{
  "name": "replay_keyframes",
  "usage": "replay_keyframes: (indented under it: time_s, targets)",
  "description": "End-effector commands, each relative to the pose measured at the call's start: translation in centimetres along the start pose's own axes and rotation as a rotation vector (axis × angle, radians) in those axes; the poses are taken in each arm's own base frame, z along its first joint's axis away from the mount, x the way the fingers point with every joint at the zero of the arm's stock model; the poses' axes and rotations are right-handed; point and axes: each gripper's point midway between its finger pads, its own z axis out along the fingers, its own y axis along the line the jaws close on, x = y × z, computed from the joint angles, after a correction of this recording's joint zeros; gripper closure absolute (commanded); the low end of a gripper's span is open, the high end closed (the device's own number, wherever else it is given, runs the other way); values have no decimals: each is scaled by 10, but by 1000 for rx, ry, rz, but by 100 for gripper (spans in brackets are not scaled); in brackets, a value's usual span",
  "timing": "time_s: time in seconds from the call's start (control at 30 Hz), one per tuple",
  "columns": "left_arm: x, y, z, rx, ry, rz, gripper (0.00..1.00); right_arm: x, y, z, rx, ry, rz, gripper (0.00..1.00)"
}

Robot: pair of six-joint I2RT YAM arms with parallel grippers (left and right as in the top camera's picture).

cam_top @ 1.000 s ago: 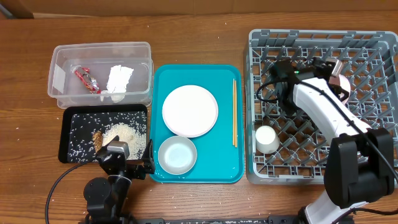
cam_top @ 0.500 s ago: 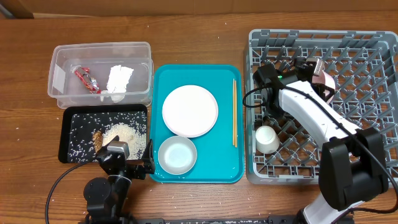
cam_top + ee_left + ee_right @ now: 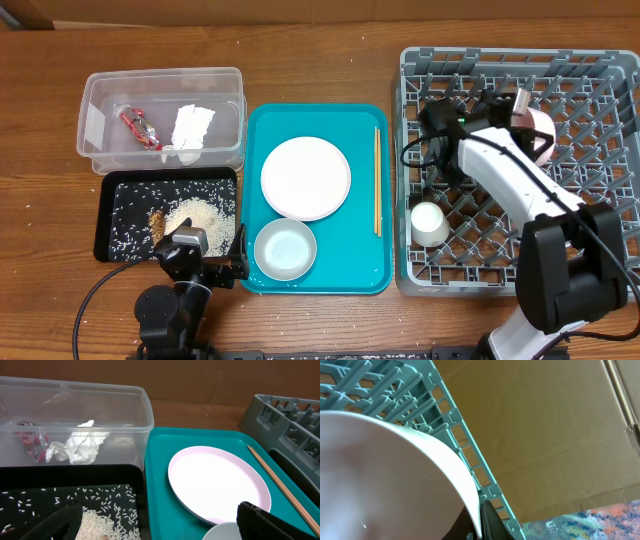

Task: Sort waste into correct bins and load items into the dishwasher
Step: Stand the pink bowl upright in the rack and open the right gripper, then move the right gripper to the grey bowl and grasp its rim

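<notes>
Next, I release the pale pink bowl from my right gripper in the grey dish rack, diagonally (image 3: 479, 160) behind the small white cup.
My right gripper (image 3: 522, 108) is shut on the rim of a pale pink bowl (image 3: 538, 128) and holds it tilted over the back of the grey dish rack (image 3: 600, 250). In the right wrist view the bowl's rim (image 3: 420, 455) sits between my fingers (image 3: 492, 520), with the rack (image 3: 380, 395) behind. A small white cup (image 3: 430, 223) lies in the rack. The round plate (image 3: 306, 178), another pale bowl (image 3: 285, 249) and the chopsticks (image 3: 377, 180) lie on the teal tray (image 3: 350, 255). My left gripper (image 3: 162, 527) is open and empty at the table's front.
The clear tub (image 3: 100, 110) holds the white tissue (image 3: 192, 127) and the red-and-silver wrapper (image 3: 137, 126). The black tray (image 3: 115, 195) holds rice (image 3: 195, 218) and a brown scrap (image 3: 157, 222). The tub, tissue and plate also show in the left wrist view.
My right gripper with the pink bowl swung a little left over the rack, then back to the right. The left arm has not moved.
</notes>
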Motion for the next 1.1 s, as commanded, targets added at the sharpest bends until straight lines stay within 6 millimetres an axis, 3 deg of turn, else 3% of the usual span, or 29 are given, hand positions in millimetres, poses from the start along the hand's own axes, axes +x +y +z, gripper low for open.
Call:
replay_keyframes:
  time_s: [0.0,0.27,0.57,0.87,1.07]
  targets:
    - [0,-3,0,16,-7,22,0,-4,4,3,7,-8,-53,96]
    - [0,-3,0,16,-7,22,0,-15,21,-16,-12,-74,-102,94]
    - [0,-3,0,16,-7,22,0,-13,13,0,77,-66,-140,92]
    - [0,-3,0,16,-7,22,0,-10,13,1,71,-56,-164,92]
    - [0,-3,0,16,-7,22,0,0,31,-17,-4,-76,-214,91]
